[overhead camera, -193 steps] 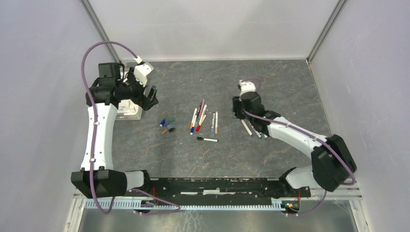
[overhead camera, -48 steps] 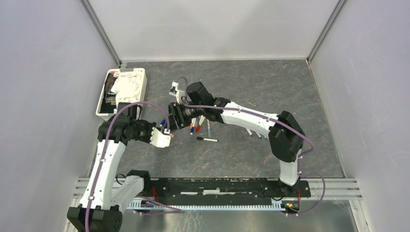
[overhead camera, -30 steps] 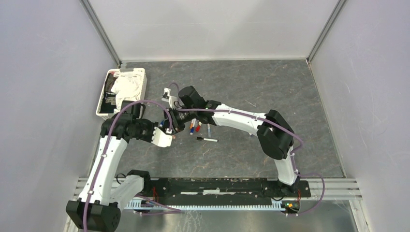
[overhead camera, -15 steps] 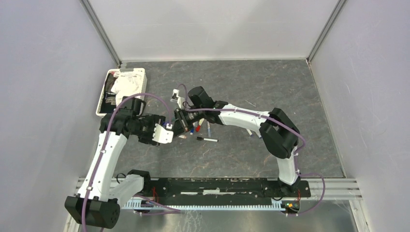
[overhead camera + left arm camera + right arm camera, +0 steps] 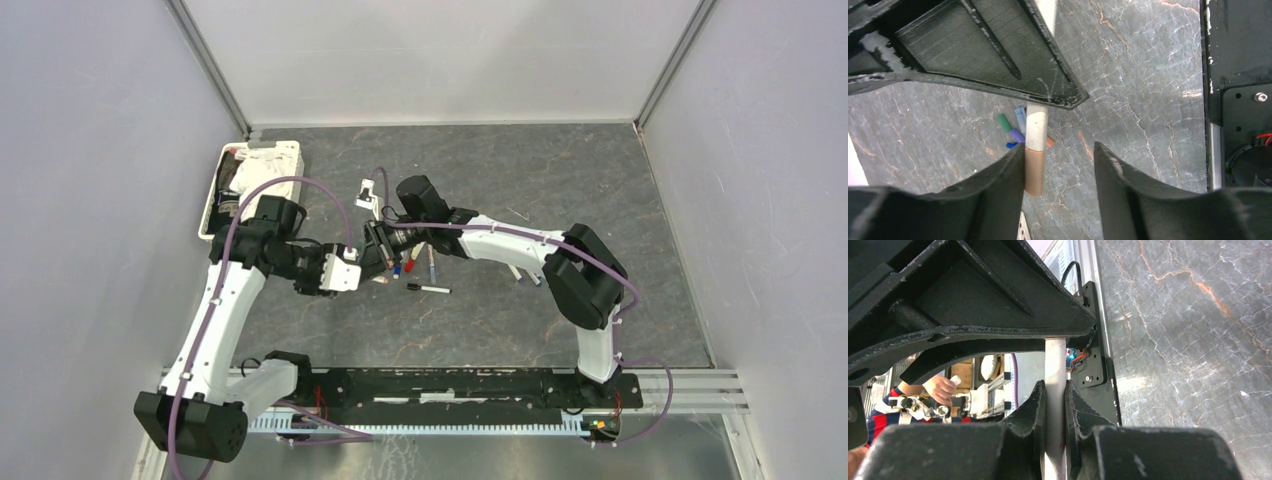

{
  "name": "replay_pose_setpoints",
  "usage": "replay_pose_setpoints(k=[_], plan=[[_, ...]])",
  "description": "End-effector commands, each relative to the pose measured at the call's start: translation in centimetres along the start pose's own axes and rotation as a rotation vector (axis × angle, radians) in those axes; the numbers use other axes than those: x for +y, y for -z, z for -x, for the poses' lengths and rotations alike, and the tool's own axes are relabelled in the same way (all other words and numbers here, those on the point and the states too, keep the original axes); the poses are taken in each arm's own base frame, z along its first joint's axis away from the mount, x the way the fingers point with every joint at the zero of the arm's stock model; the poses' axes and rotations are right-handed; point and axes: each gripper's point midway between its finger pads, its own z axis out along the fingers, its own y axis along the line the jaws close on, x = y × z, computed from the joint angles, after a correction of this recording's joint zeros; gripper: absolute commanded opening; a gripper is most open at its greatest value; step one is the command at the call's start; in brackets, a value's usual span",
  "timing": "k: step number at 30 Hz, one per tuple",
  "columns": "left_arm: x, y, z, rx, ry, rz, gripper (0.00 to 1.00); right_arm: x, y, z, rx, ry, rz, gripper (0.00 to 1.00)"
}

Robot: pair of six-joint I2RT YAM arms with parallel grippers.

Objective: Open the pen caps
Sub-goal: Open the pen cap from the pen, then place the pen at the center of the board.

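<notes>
My right gripper will let go of the white pen body on the table [image 5: 573,257] under its arm's black elbow, close to the pen bodies.
My right gripper [image 5: 1054,390] is shut on a white pen barrel [image 5: 1055,365], held above the table. The barrel's far end carries a brown pen cap [image 5: 1034,170]. That cap lies between the fingers of my left gripper [image 5: 1058,150], which is open; it rests against the left finger and stands clear of the right one. In the top view both grippers meet left of the table's middle, left gripper [image 5: 356,264] facing right gripper [image 5: 377,250]. Several loose pen caps lie below on the table: green [image 5: 1004,121], purple [image 5: 1017,135], blue [image 5: 1011,145].
More capped pens [image 5: 410,262] lie just right of the grippers, with a black-capped pen [image 5: 428,289] nearer the arm bases. Two more barrels [image 5: 520,272] lie under the right forearm. A white tray [image 5: 213,196] with cloth stands at the far left.
Both grippers have moved toward each other. The left gripper has come down level with the right one, and its fingers now straddle the pen's capped end.
</notes>
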Motion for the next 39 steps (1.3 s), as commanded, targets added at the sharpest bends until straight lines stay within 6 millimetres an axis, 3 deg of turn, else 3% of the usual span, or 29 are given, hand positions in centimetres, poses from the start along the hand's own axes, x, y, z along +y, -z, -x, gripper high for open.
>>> replay_pose_setpoints(k=[1,10,14,17,23,29,31,35,39], plan=[[0.2,0.0,0.5,-0.018,0.039,0.005,0.52,2.7,0.1,2.0,-0.040,0.080,0.065,0.00],[1.3,-0.1,-2.1,0.103,-0.016,0.062,0.03,1.7,0.4,1.1,-0.034,0.062,0.037,0.00],[1.6,-0.2,-2.9,0.137,-0.022,0.077,0.02,1.4,0.6,1.0,-0.032,0.077,0.014,0.00],[1.7,-0.3,-4.3,0.199,-0.013,0.067,0.02,0.0,1.6,0.2,-0.016,0.085,-0.032,0.00],[2.5,-0.4,-7.1,0.325,-0.022,0.061,0.02,-4.5,5.6,-3.3,0.027,0.076,-0.164,0.00],[4.4,-0.1,-7.4,0.345,-0.035,0.089,0.02,-7.5,8.2,-7.0,0.073,0.052,-0.282,0.00],[5.0,-0.2,-7.4,0.336,-0.010,0.112,0.02,-8.3,9.3,-7.2,0.070,0.059,-0.342,0.00],[5.9,-1.8,-7.5,0.283,0.131,0.141,0.02,-10.8,14.0,-5.0,-0.046,0.085,-0.584,0.00],[7.3,-4.6,-9.0,0.241,0.334,0.160,0.02,-14.2,22.6,-3.6,-0.233,0.050,-0.942,0.00]])
